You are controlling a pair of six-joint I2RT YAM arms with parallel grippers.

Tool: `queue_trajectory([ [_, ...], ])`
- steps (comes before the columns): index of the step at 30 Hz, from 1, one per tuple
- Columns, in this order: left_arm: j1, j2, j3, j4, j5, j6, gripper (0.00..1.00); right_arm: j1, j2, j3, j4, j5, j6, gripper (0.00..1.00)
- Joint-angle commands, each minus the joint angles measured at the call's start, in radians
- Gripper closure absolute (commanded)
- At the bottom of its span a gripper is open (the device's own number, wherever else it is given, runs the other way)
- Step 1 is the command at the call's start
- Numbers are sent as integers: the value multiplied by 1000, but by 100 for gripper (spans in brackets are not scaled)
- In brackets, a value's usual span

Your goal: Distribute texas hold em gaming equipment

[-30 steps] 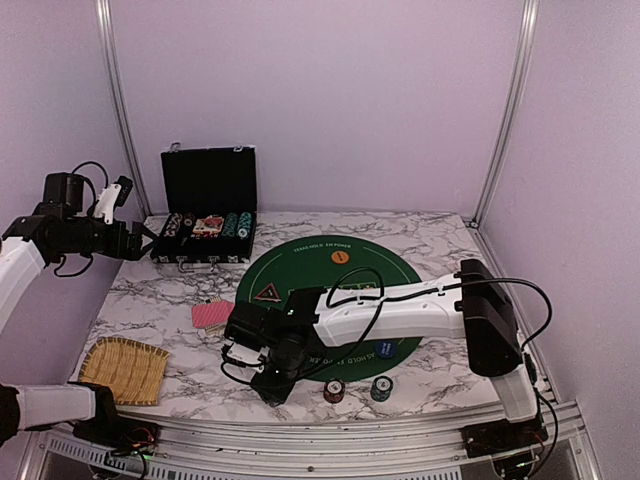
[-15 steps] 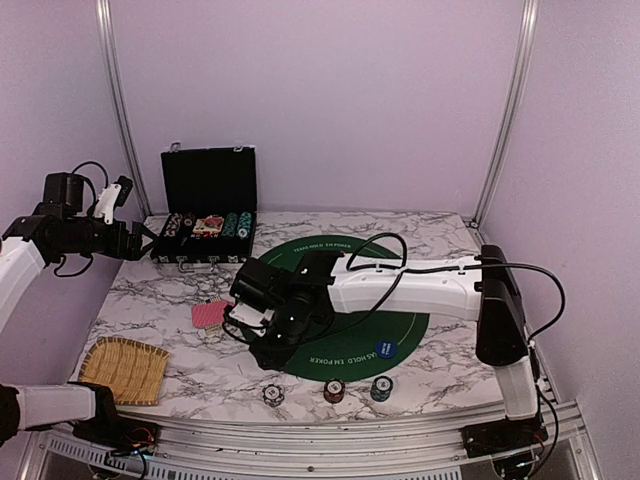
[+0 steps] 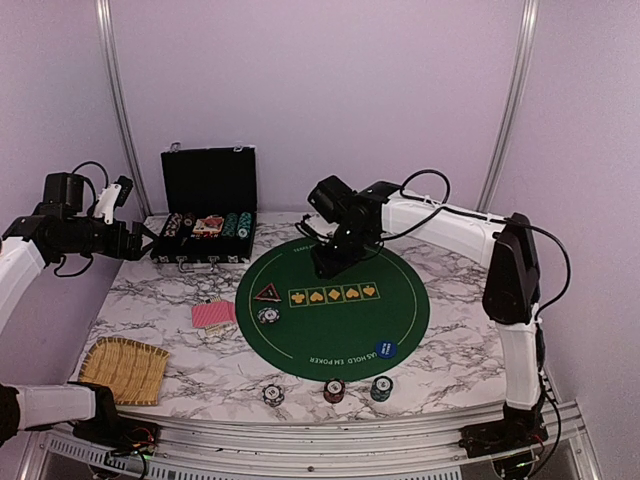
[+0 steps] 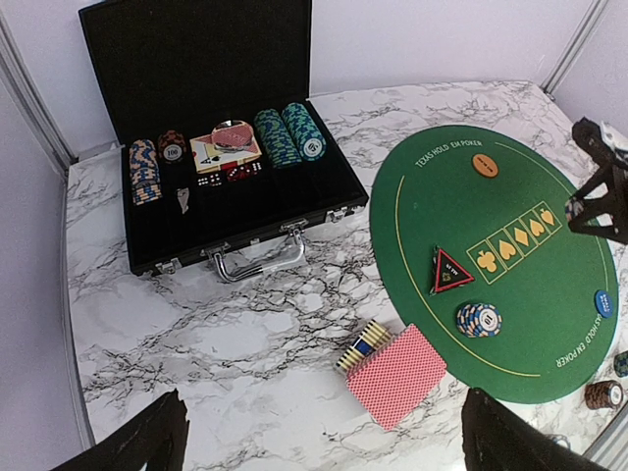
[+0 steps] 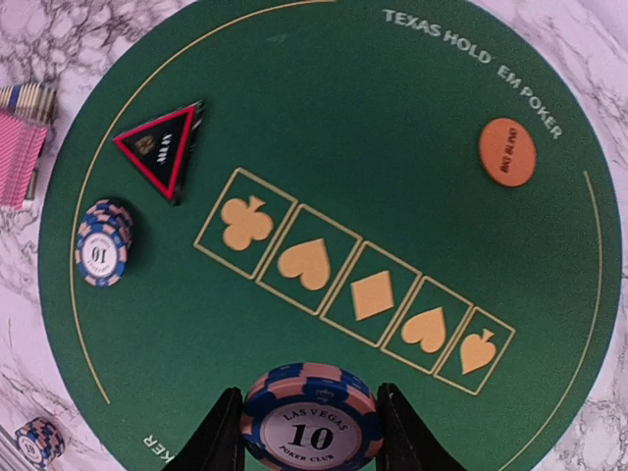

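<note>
Next, my right gripper releases the blue-and-pink chip stack on the green felt mat (image 3: 361,265) (image 5: 548,231) next to the orange button. The chip stack is now held above the mat.
My right gripper (image 5: 309,434) is shut on a short stack of blue-and-pink "10" poker chips (image 5: 311,417), held above the green felt mat (image 3: 340,325); in the top view it (image 3: 327,262) hangs over the mat's far edge. On the mat lie a dark triangular marker (image 5: 160,145), another chip stack (image 5: 102,251), an orange button (image 5: 507,151) and a blue button (image 3: 386,350). Red-backed cards (image 4: 395,376) sit left of the mat. My left gripper (image 4: 324,442) hovers open and empty at the far left, high over the marble.
The open black chip case (image 4: 216,167) stands at the back left with chips and cards in it. A woven straw mat (image 3: 124,368) lies at the front left. Three chip stacks (image 3: 273,394) (image 3: 334,390) (image 3: 381,387) line the near table edge.
The right arm swung from the front left of the mat up to its far edge, carrying chips. A chip stack now shows at the near edge where it was. The left arm stayed still.
</note>
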Motion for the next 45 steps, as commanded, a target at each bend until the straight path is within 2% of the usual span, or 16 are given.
queue_trajectory([
  [1,4,-5,29,-28,23,11,1,-101,42,89,47,20,-14,89],
  [11,3,8,38,-27,30,9,1,-277,244,219,86,7,-26,89],
  [33,3,19,40,-28,24,17,1,-333,364,221,147,-13,-28,85],
  [35,4,19,41,-28,24,17,1,-335,368,221,146,-17,-31,78],
  [41,3,21,40,-28,27,15,1,-335,373,227,136,6,-37,47],
  [45,3,22,41,-28,29,11,1,-336,360,248,125,24,-39,39],
])
